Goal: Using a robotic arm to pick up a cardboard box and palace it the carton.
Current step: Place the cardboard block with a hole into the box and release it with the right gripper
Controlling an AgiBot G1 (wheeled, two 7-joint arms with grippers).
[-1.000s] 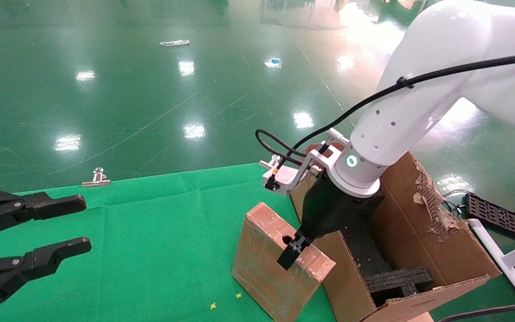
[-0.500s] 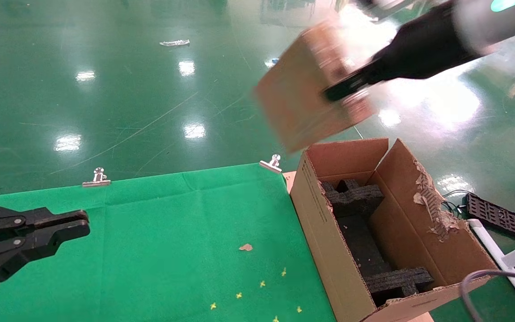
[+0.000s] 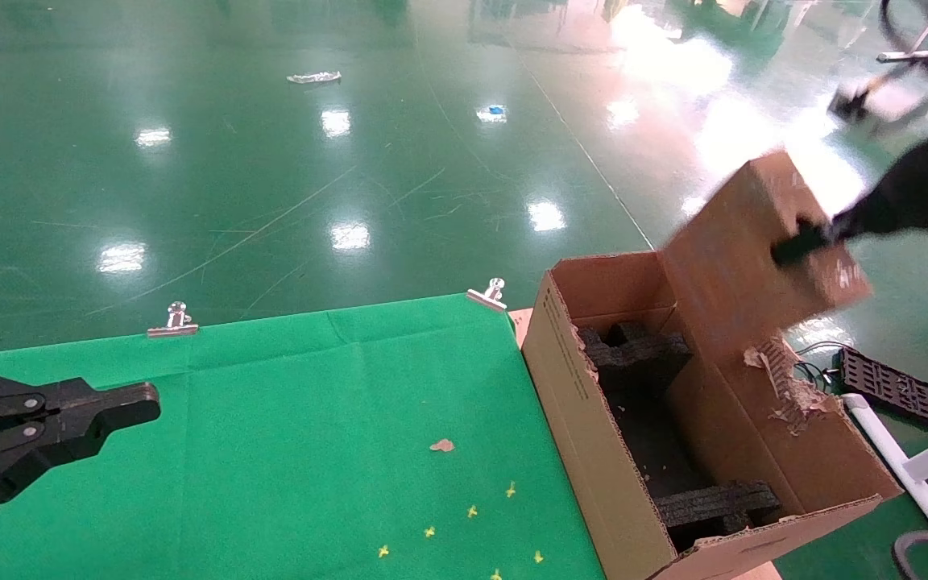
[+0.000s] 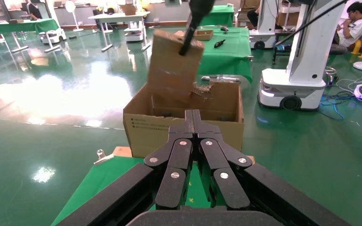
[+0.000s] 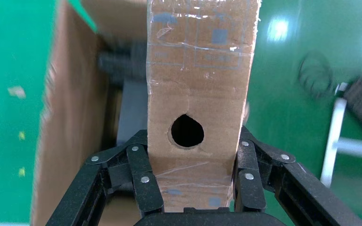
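The robot's right gripper should release the small cardboard box inside the carton, between the black foam pieces point(image 3: 718, 417) beside the carton's torn side. The small box is still tilted above the open carton.
My right gripper point(image 3: 802, 238) is shut on the small cardboard box point(image 3: 742, 258) and holds it tilted in the air, above the far right side of the open carton point(image 3: 585, 419). Only its black body shows in the head view; the white arm is out of view. In the right wrist view the fingers point(image 5: 143, 176) clamp the narrow face with the round hole point(image 5: 187, 131), and the carton point(image 5: 52, 141) with its black foam point(image 5: 122, 63) lies below. My left gripper point(image 3: 138, 403) is shut and empty over the table's left side. From the left wrist view point(image 4: 193, 115) the box point(image 4: 172, 70) hangs above the carton point(image 4: 184, 129).
The green cloth table point(image 3: 271, 443) carries a cardboard scrap point(image 3: 441, 445) and two metal clips point(image 3: 174, 322) point(image 3: 490, 294) at its far edge. The carton's right flap point(image 3: 778, 387) is torn. A black tray point(image 3: 895, 387) and a white frame point(image 3: 915, 475) lie on the floor to the right.
My right gripper lifted the cardboard box off the table, swung it high, then carried it right and down over the carton. My left gripper closed.
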